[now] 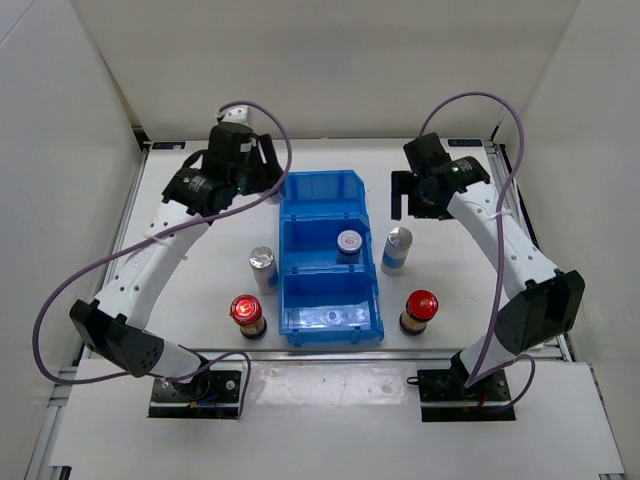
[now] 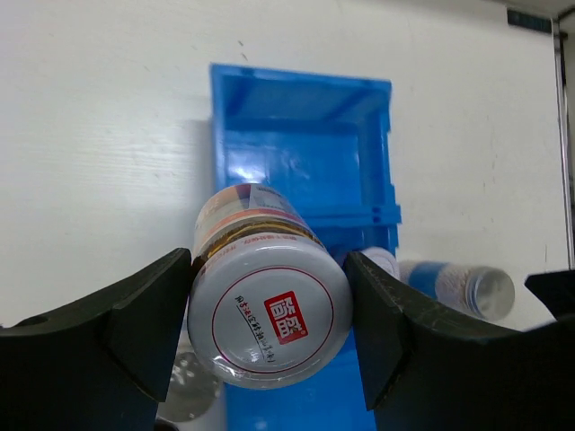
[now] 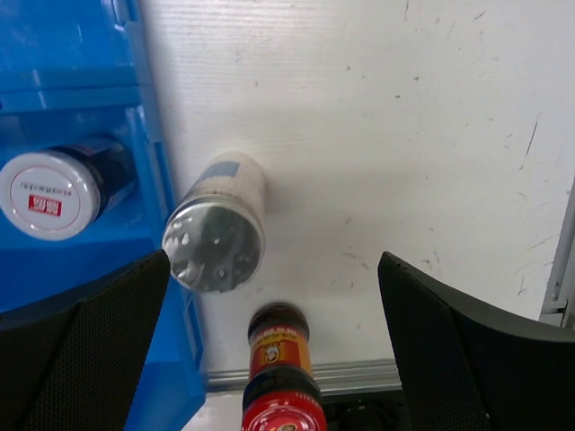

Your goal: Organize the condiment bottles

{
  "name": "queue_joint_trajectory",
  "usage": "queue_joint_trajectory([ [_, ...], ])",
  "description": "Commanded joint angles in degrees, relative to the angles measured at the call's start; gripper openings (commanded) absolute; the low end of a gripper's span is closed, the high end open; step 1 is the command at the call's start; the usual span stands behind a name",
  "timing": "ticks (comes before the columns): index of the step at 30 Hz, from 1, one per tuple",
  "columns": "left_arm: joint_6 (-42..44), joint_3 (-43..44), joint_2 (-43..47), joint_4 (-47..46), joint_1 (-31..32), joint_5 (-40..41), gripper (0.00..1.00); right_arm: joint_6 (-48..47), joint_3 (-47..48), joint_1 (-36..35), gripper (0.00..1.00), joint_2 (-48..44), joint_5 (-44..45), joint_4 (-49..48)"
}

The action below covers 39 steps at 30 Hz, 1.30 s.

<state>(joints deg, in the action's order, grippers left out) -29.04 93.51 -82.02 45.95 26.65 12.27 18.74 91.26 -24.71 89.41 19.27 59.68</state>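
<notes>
Next, I release the short bottle from my left gripper in the bin's middle compartment [image 1: 309, 251], beside the second short bottle.
My left gripper [image 2: 269, 310] is shut on a short bottle with a red-marked silver cap [image 2: 269, 319] and holds it above the far end of the blue bin [image 2: 305, 135]. In the top view the left gripper [image 1: 262, 172] hides this bottle. A second short red-marked bottle [image 1: 349, 242] stands in the bin's middle compartment. Two silver-capped bottles [image 1: 262, 266] [image 1: 397, 248] and two red-capped bottles [image 1: 246, 314] [image 1: 419, 309] stand on the table beside the bin. My right gripper [image 1: 415, 205] is open and empty, above and just behind the right silver-capped bottle [image 3: 216, 238].
The blue three-compartment bin [image 1: 330, 318] lies lengthwise in the table's middle. White walls enclose the table at left, right and back. A metal rail [image 3: 359, 373] runs along the table's near edge.
</notes>
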Motion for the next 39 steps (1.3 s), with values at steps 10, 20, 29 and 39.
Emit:
queue_joint_trajectory([
  [10,-3.22,-5.18,-4.29,-5.69,9.82,-4.36,0.11,3.58,-2.23,1.42,1.00,-3.28,-7.04,1.32],
  [20,-3.83,-13.70,-11.23,-11.23,12.28,-3.84,0.11,-0.99,-2.23,1.95,1.00,2.26,-12.14,1.32],
  [29,-5.32,-15.37,-15.54,-12.29,12.28,-2.70,0.16,-2.75,-2.76,1.95,1.00,7.09,-15.23,0.26],
  [39,-7.09,-18.63,-16.85,-12.29,11.75,-2.69,0.32,-2.22,-4.42,1.95,1.00,9.30,-14.70,1.32],
])
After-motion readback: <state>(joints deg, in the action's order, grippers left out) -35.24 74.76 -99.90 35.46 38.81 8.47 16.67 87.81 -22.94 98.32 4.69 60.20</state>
